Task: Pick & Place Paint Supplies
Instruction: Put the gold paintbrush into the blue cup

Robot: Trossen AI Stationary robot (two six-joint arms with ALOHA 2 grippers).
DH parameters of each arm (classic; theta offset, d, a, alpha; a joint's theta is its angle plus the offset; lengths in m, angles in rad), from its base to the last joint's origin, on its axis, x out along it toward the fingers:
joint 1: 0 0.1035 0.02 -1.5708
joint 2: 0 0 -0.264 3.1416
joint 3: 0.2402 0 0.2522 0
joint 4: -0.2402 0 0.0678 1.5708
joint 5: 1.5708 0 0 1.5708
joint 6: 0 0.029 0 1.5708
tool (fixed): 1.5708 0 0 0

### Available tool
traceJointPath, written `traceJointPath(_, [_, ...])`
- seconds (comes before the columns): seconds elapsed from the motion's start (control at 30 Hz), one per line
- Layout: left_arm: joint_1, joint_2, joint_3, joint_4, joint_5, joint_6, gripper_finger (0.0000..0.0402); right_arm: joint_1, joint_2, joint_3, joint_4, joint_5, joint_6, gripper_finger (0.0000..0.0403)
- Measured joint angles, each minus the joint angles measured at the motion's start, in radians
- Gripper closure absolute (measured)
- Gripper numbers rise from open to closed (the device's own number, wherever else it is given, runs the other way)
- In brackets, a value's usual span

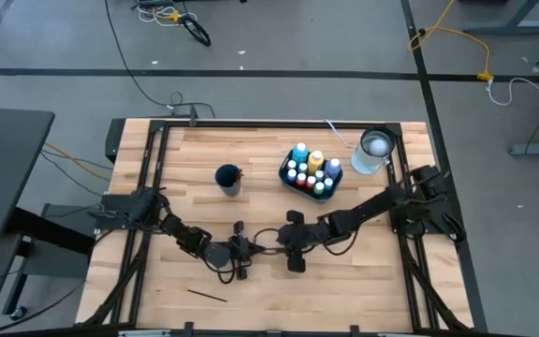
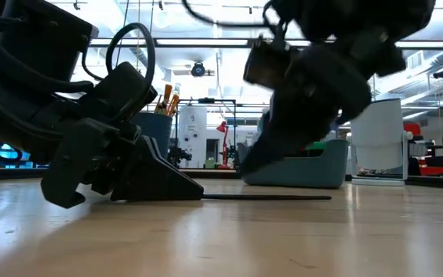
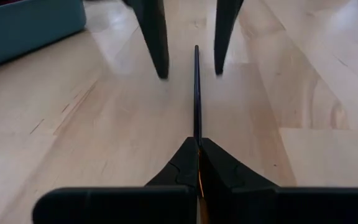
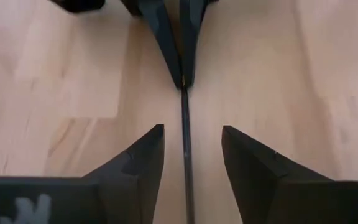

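The paintbrush is held by my left gripper past its copper-coloured part, so next my right gripper pinches the paintbrush's handle (image 2: 241, 197) while my left gripper moves nearer the bristles.
A thin dark paintbrush (image 3: 196, 93) lies level just over the wooden table, in the middle near part (image 1: 266, 245). My left gripper (image 3: 197, 142) is shut on one end of it, low at the table (image 2: 194, 192). My right gripper (image 4: 191, 127) faces it from the table's right and is open. Its two fingers stand on either side of the brush's free end (image 4: 184, 155) without touching it. The small white-capped paint bottles (image 1: 307, 168) stand in a teal bin (image 1: 286, 176) farther back. My left gripper pinches the paintbrush between its two fingers at the brush's left end (image 3: 197, 134), where a copper-coloured bit shows between the fingers. The fingers come level from the table's left and lie along the brush. The brush sticks out straight toward the right gripper, level and close to the tabletop (image 2: 268, 197).
A dark blue cup (image 1: 228, 178) holding brushes stands left of the teal bin. A clear cup (image 1: 374, 150) sits at the far right, with a thin brush (image 1: 337, 131) beside it. Another loose brush (image 1: 207, 296) lies near the table's near edge.
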Motion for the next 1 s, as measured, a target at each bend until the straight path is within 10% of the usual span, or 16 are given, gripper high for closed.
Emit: traceJointPath(1.0, [0.009, -0.078, 0.055, 0.016, -0.063, 0.164, 0.0394, -0.009, 0.090, 0.003, 0.035, -0.020, -0.072, 0.0390])
